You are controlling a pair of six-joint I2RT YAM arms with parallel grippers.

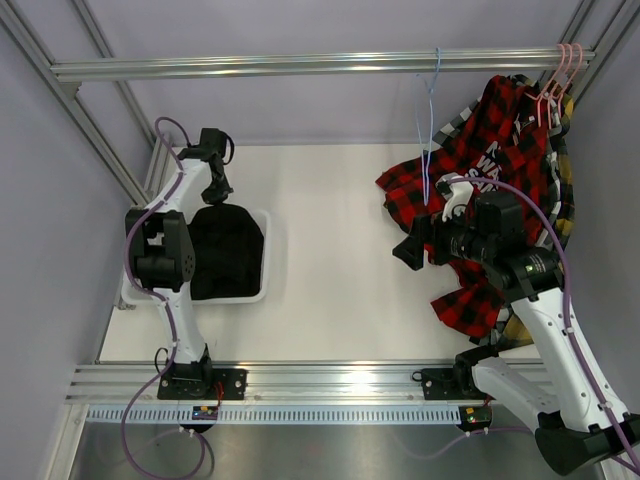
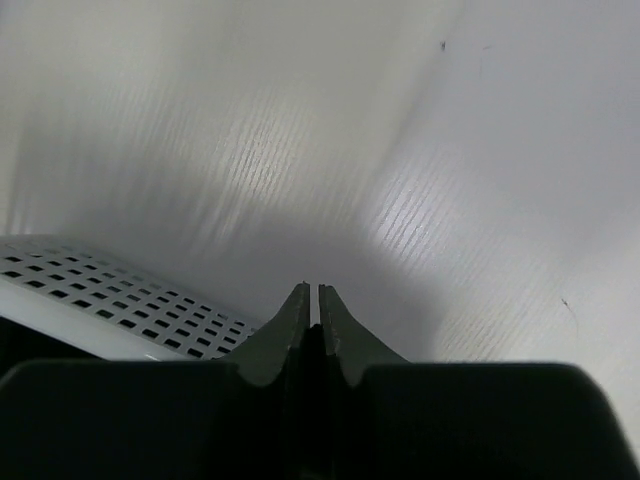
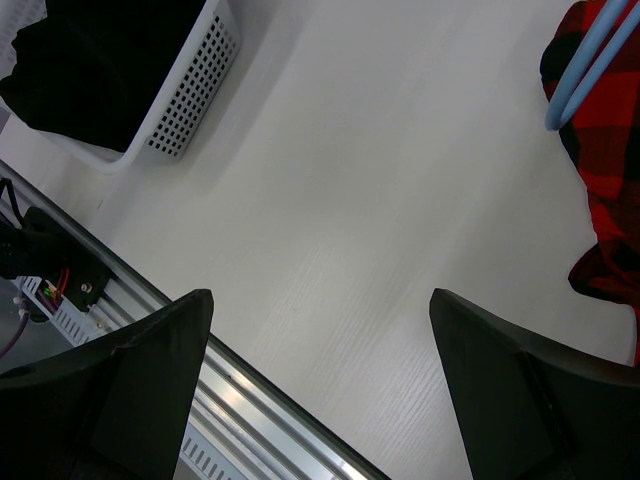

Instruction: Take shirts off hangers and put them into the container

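The robot's right gripper needs to next go to the red-and-black plaid shirt and close on the shirt's near shoulder (image 1: 530,146), just below the pink hangers.
The white slotted container (image 1: 268,272) sits at the left of the table with the plain black shirt (image 1: 225,250) lying in it. My left gripper (image 1: 220,190) hangs over the container's far rim (image 2: 100,290), shut on a bit of the black shirt. The red-and-black plaid shirt (image 1: 495,150) droops from the rail onto the table at the right, beside a bare light blue hanger (image 1: 430,120). Pink hangers (image 1: 562,70) hook on the rail's right end. My right gripper (image 1: 406,250) hovers over the bare table left of that shirt, open and holding nothing (image 3: 320,295).
A yellow-and-dark plaid shirt (image 1: 566,190) hangs behind the red one. An aluminium rail (image 1: 250,66) crosses the back, and a slotted aluminium beam (image 1: 300,385) runs along the near edge. In the right wrist view the container (image 3: 190,90) lies far left and the blue hanger (image 3: 590,70) at upper right.
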